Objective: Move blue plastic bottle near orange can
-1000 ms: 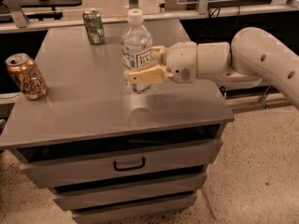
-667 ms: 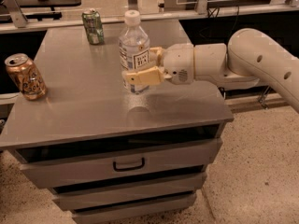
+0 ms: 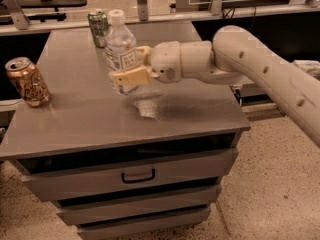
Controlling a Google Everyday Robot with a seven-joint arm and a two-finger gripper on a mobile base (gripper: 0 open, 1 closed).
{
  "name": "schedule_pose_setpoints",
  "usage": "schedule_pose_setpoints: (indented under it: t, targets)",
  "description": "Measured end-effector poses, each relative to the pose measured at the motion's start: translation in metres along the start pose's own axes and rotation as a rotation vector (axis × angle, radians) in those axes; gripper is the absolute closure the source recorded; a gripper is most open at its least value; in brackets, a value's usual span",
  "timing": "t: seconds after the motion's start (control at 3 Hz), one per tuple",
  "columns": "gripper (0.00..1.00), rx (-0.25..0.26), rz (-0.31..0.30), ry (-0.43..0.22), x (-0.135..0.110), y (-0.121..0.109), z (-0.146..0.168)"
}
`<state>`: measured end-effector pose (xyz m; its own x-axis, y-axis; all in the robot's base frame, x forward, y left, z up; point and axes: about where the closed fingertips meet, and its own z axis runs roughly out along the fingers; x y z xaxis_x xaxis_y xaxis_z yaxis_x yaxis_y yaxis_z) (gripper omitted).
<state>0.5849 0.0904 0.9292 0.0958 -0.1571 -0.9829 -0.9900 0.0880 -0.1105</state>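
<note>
The gripper will release the plastic bottle on the grey cabinet top, snug (image 3: 61, 87) against the orange can's inner rear side. The bottle is now held slightly above the top.
The plastic bottle (image 3: 120, 49) is a clear ribbed water bottle with a white cap and a white label. It is held upright, slightly above the grey cabinet top (image 3: 90, 119), near the middle. My gripper (image 3: 134, 64) reaches in from the right and is shut on the bottle's middle, one finger (image 3: 131, 77) across its front. The orange can (image 3: 28, 82) stands upright at the left edge of the top, well left of the bottle.
A green patterned can (image 3: 98, 28) stands at the back of the top, just behind the bottle. The cabinet has drawers (image 3: 137, 175) below its front edge. My arm (image 3: 260, 69) spans the right side. Shelving and table legs stand behind.
My gripper has carried the bottle to the left, toward the orange can, and lifted it a little. The cans have not moved.
</note>
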Motion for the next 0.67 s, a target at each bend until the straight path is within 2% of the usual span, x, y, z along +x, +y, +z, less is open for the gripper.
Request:
schedule_pose_setpoints:
  t: [0.33, 0.67]
  targets:
    - [1.0, -0.071, -0.02, -0.039, 0.002, -0.03, 0.061]
    - [1.0, -0.133, -0.027, -0.079, -0.007, -0.054, 0.125]
